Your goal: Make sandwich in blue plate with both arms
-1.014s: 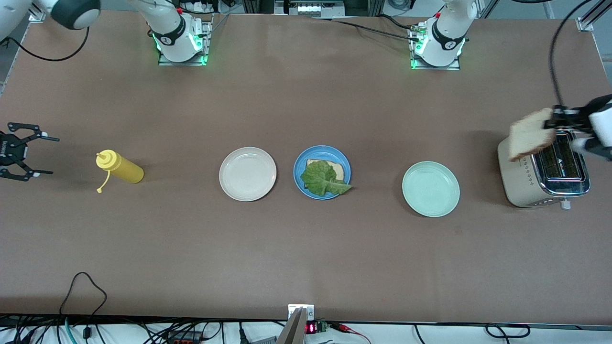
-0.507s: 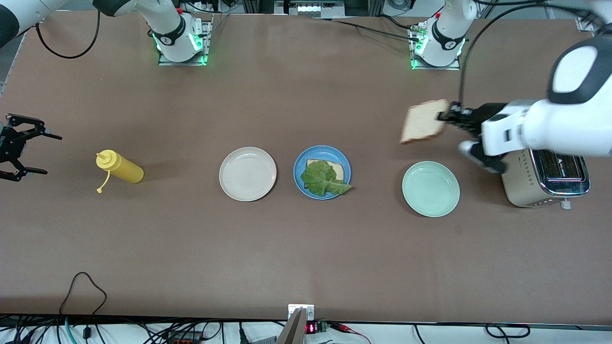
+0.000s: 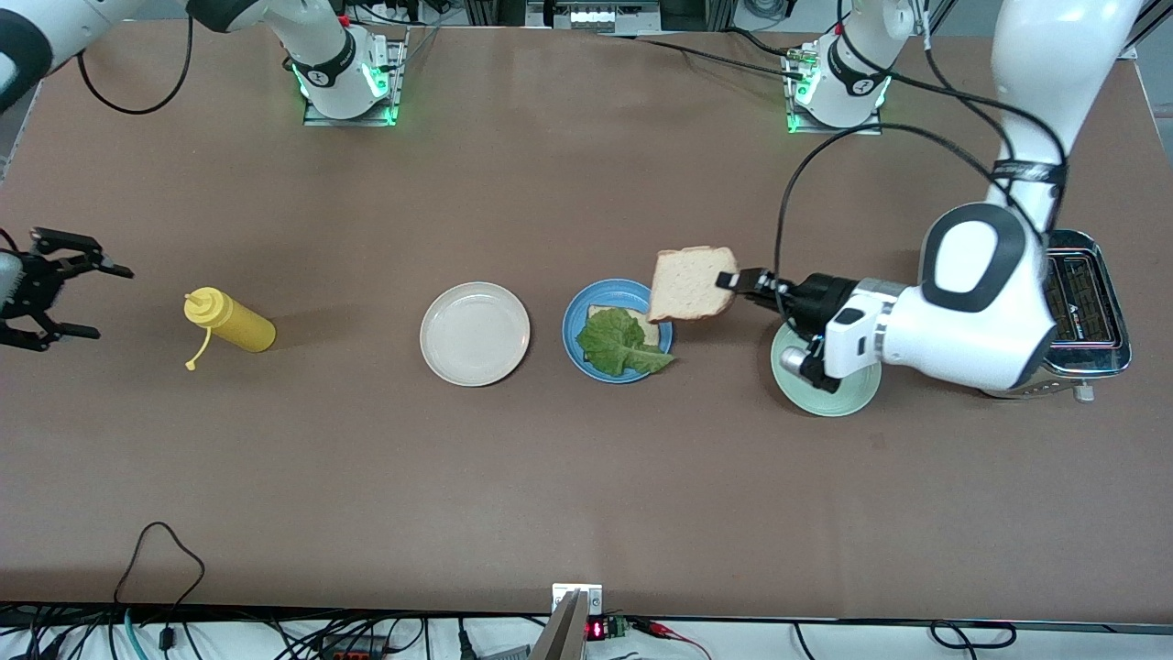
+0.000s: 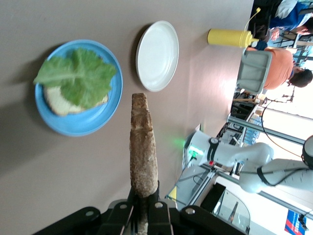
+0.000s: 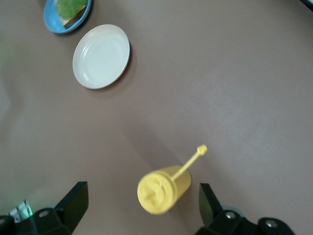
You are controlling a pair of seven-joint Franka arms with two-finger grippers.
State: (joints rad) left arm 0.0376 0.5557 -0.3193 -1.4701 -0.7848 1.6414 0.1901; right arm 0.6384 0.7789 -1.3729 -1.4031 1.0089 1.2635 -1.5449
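Note:
My left gripper will release the second slice of bread on top of the green lettuce leaf (image 3: pixel 624 336) (image 4: pixel 78 81) in the blue plate.
The blue plate (image 3: pixel 577 312) sits mid-table and holds a bread slice (image 3: pixel 648 325) with a green lettuce leaf (image 3: pixel 619 342) on it; the plate (image 4: pixel 93 122) and leaf (image 4: pixel 78 76) also show in the left wrist view. My left gripper (image 3: pixel 730 280) is shut on a second bread slice (image 3: pixel 690 282), held roughly flat in the air over the plate's rim on the left arm's side. In the left wrist view this slice (image 4: pixel 143 147) stands edge-on between the fingers. My right gripper (image 3: pixel 87 298) is open and empty at the right arm's end of the table, beside the yellow bottle.
A beige plate (image 3: pixel 475 333) lies beside the blue plate toward the right arm's end. A yellow squeeze bottle (image 3: pixel 229 321) stands upright farther that way. A mint green plate (image 3: pixel 848 399) lies under my left arm. A toaster (image 3: pixel 1086 302) stands at the left arm's end.
My left arm has carried the bread slice from above the toaster, past the mint green plate, to over the blue plate's edge. My right gripper has shifted slightly toward the bottle.

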